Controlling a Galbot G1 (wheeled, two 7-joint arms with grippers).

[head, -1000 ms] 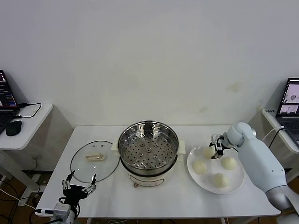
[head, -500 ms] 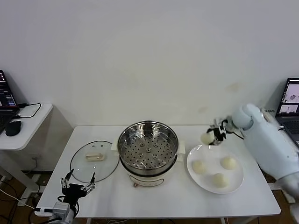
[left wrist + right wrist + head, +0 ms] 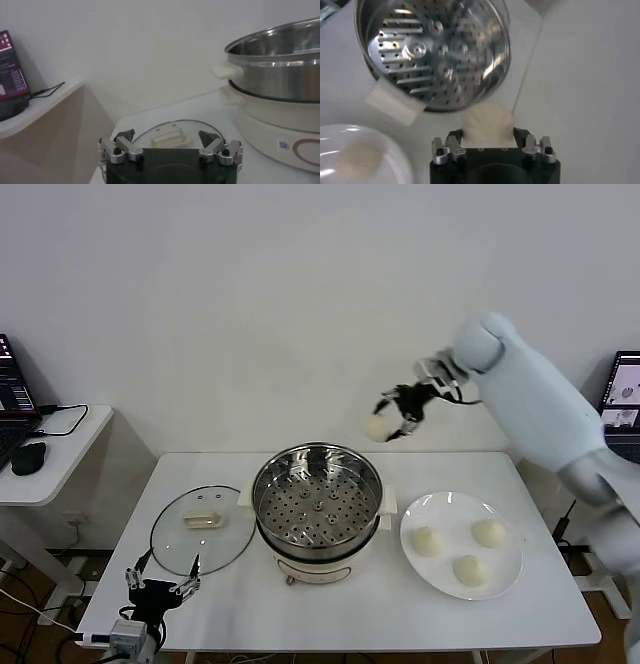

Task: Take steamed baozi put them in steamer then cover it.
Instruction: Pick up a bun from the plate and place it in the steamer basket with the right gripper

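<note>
My right gripper will release the baozi onto the back part of the steamer's perforated tray [image 3: 315, 476] [image 3: 477, 71], close to the rear rim of that tray.
My right gripper [image 3: 393, 416] is shut on one cream-white baozi [image 3: 378, 427] and holds it in the air, above and behind the right rim of the steamer [image 3: 317, 502]. In the right wrist view the baozi [image 3: 487, 122] sits between the jaws, with the steamer's perforated tray [image 3: 427, 50] beyond it. Three more baozi [image 3: 428, 541] lie on the white plate [image 3: 505, 581] to the steamer's right. The glass cover [image 3: 202, 529] with its cream handle lies flat on the table to the steamer's left. My left gripper [image 3: 160, 587] is open and empty at the table's front left edge, just before the cover [image 3: 167, 135].
The white table [image 3: 330, 609] carries all of this. A side desk with a laptop and mouse [image 3: 28, 456] stands at far left. Another laptop [image 3: 622, 399] stands at far right. The wall is close behind the table.
My right gripper has lifted one baozi off the plate and carried it up and left, from the plate's back edge to above the steamer's back right rim. The left arm has barely moved.
</note>
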